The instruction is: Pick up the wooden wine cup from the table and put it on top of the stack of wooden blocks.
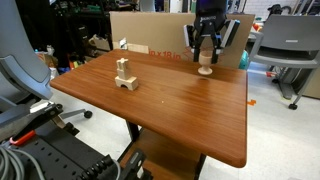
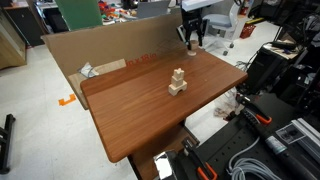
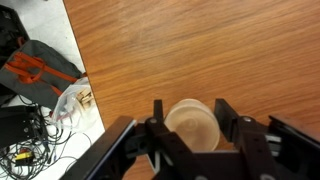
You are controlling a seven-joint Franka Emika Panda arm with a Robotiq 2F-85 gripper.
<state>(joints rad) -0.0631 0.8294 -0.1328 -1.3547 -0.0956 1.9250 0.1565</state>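
The robot's gripper will release the wooden wine cup, now at the table's far edge, upright on the small uppermost block of the wooden stack (image 1: 122,60).
The wooden wine cup (image 1: 205,68) is at the table's far edge, and it also shows in an exterior view (image 2: 191,45). My gripper (image 1: 205,55) comes down from above with its fingers either side of the cup. In the wrist view the cup's round top (image 3: 192,125) fills the gap between the two black fingers of the gripper (image 3: 191,108), which press on its sides. The cup's base is lifted a little clear of the table (image 1: 180,110). The stack of wooden blocks (image 1: 125,76) stands apart near the middle of the table, and it also shows in an exterior view (image 2: 177,82).
A large cardboard sheet (image 1: 150,30) stands along the table's back edge, close behind the gripper. A grey chair (image 1: 290,45) is beyond the table corner. Cables and an orange-and-grey bag (image 3: 40,70) lie on the floor past the table edge.
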